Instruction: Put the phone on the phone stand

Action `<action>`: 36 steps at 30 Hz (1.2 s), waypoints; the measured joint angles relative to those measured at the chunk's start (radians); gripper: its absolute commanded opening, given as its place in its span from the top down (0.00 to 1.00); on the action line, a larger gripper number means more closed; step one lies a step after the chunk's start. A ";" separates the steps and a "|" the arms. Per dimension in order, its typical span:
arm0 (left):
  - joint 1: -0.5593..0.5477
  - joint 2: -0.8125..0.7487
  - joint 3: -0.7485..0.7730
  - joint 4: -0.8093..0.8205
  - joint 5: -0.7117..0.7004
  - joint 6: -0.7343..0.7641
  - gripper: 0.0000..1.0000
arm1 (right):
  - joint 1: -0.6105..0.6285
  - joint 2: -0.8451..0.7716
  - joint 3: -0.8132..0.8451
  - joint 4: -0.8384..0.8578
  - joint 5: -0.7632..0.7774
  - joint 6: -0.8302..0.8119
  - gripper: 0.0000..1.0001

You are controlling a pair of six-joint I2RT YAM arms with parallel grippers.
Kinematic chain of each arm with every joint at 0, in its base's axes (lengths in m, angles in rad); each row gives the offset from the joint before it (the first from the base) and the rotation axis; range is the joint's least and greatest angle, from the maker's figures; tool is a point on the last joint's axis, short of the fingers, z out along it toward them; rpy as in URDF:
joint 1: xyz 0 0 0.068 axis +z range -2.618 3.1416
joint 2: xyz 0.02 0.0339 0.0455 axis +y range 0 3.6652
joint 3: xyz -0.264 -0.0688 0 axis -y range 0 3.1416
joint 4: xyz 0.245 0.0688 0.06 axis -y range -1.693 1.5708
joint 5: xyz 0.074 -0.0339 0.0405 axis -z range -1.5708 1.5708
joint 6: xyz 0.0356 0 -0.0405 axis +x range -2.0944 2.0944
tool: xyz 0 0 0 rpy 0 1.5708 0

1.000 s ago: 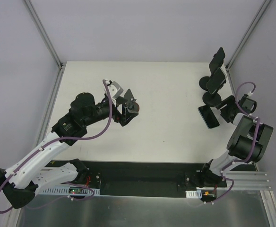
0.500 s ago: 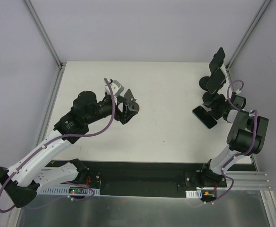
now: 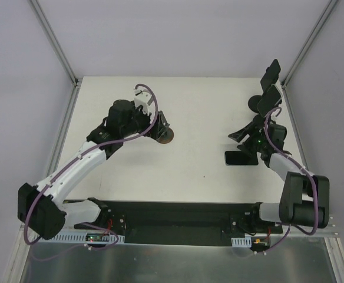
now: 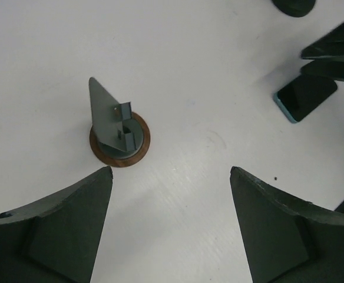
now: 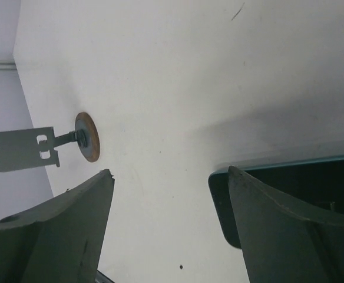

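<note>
My left gripper is heading next for the top edge (image 3: 161,119) (image 4: 95,112) of the empty phone stand's grey plate. It will then close on that edge.
The phone (image 3: 241,158), dark with a teal edge, lies flat on the white table right of centre. My right gripper (image 3: 242,139) hovers just behind it, open. In the right wrist view one finger overlaps the phone's (image 5: 260,183) corner, and nothing sits between the fingers of the right gripper (image 5: 171,171). The empty phone stand (image 3: 165,135), a grey plate on a brown round base, stands upright left of centre. My left gripper (image 3: 157,127) is open right beside it. The left wrist view shows the stand (image 4: 118,131) free, ahead of the left gripper (image 4: 170,171), and the phone (image 4: 306,96) far right.
Two other stands (image 3: 264,106), dark and empty (image 3: 271,72), stand at the back right, close behind my right arm. The table's right edge and frame post (image 3: 293,112) run just beside them.
The phone has shifted left and turned to lie crosswise on the table. My right gripper swung left and widened. My left arm stretched forward, gripper still open by the stand.
</note>
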 measured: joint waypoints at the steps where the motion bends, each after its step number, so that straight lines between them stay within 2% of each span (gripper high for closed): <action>1: 0.022 0.040 0.000 0.002 0.000 -0.015 0.27 | -0.001 -0.034 0.002 -0.024 0.000 -0.018 0.13; 4: 0.086 0.158 0.001 0.009 0.005 -0.051 0.32 | 0.004 -0.143 0.004 -0.105 0.003 -0.097 0.10; 5: 0.105 0.195 0.007 0.005 0.002 -0.057 0.41 | 0.008 -0.179 0.004 -0.126 0.002 -0.119 0.10; 9: 0.152 0.328 0.058 -0.013 -0.011 -0.077 0.55 | 0.055 -0.288 0.012 -0.187 -0.013 -0.209 0.10; 12: 0.154 0.410 0.125 -0.015 0.001 -0.072 0.66 | 0.109 -0.305 0.023 -0.220 -0.017 -0.257 0.09; 14: 0.154 0.461 0.177 -0.014 0.022 -0.066 0.70 | 0.149 -0.312 0.024 -0.237 -0.016 -0.280 0.09; 16: 0.154 0.498 0.210 -0.009 0.037 -0.055 0.82 | 0.191 -0.315 0.025 -0.249 -0.016 -0.296 0.08; 18: 0.154 0.527 0.230 -0.011 0.043 -0.042 0.90 | 0.231 -0.315 0.035 -0.267 -0.013 -0.310 0.08; 19: 0.154 0.538 0.235 -0.013 0.047 -0.034 0.98 | 0.256 -0.315 0.040 -0.274 -0.009 -0.316 0.08; 20: 0.154 0.547 0.237 -0.014 0.051 -0.027 1.00 | 0.276 -0.317 0.044 -0.278 -0.005 -0.321 0.08; 23: 0.153 0.554 0.240 -0.017 0.074 -0.011 1.00 | 0.332 -0.317 0.051 -0.286 0.005 -0.336 0.08; 29: 0.154 0.535 0.244 -0.045 0.191 0.067 1.00 | 0.401 -0.266 0.148 -0.359 -0.040 -0.450 0.17; 32: 0.143 0.484 0.242 -0.088 0.313 0.123 1.00 | 0.411 -0.257 0.207 -0.395 -0.103 -0.531 0.26; 33: 0.133 0.460 0.242 -0.098 0.360 0.141 1.00 | 0.412 -0.257 0.226 -0.406 -0.130 -0.555 0.32; 36: 0.077 0.387 0.242 -0.121 0.488 0.187 1.00 | 0.415 -0.257 0.280 -0.431 -0.197 -0.604 0.39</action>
